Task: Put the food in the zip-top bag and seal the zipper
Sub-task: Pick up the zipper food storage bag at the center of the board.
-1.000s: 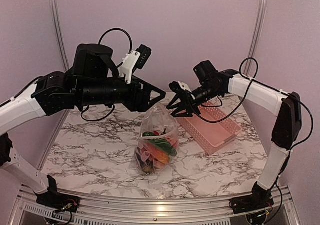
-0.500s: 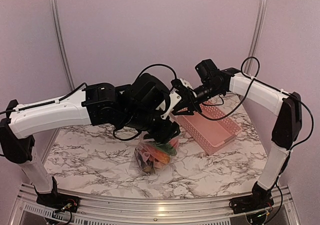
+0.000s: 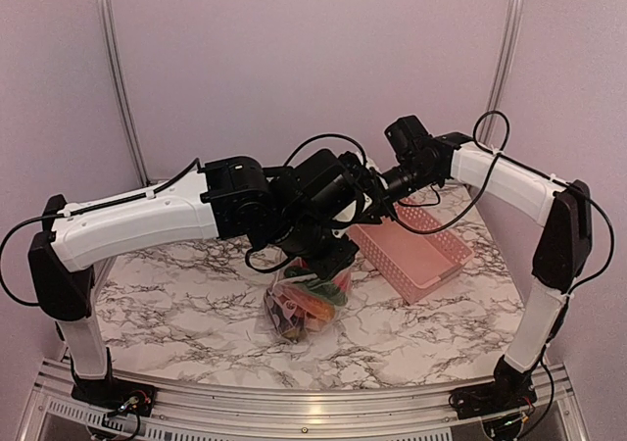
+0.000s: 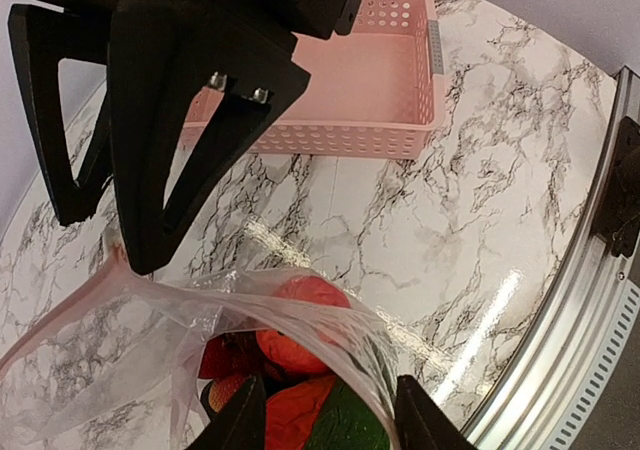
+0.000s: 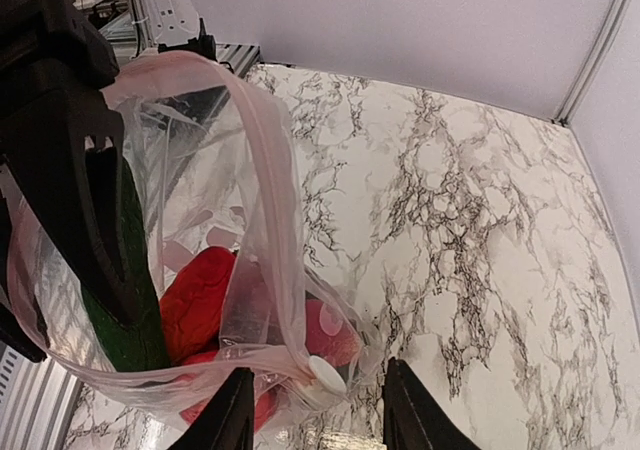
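Observation:
The slider is between my right gripper's fingers, so it should pinch the zipper's end (image 5: 342,394) beyond it, leaving the slider free for my left gripper.
The zip-top bag (image 3: 306,302) stands on the marble table, full of food: red fruits (image 4: 300,305) and a green piece (image 5: 120,315) show through the plastic. Its zipper (image 5: 275,220) runs up along the open mouth and ends at a white slider (image 5: 325,375). My right gripper (image 5: 318,410) has the bag's corner and slider between its jaws, which are part open and not gripping it. My left gripper (image 4: 328,418) hangs over the mouth, jaws apart either side of the bag's wall and the food. In the top view the left arm hides the bag's mouth.
The pink perforated basket (image 3: 416,250) lies right of the bag, behind both grippers (image 4: 340,80). The metal rail of the table's near edge (image 4: 560,300) runs close to the bag. The two grippers' fingers stand almost against each other above the bag.
My left arm has swung right and down from beside the bag to right over its mouth, and its jaws have narrowed. The right gripper and the bag's corner have stayed put.

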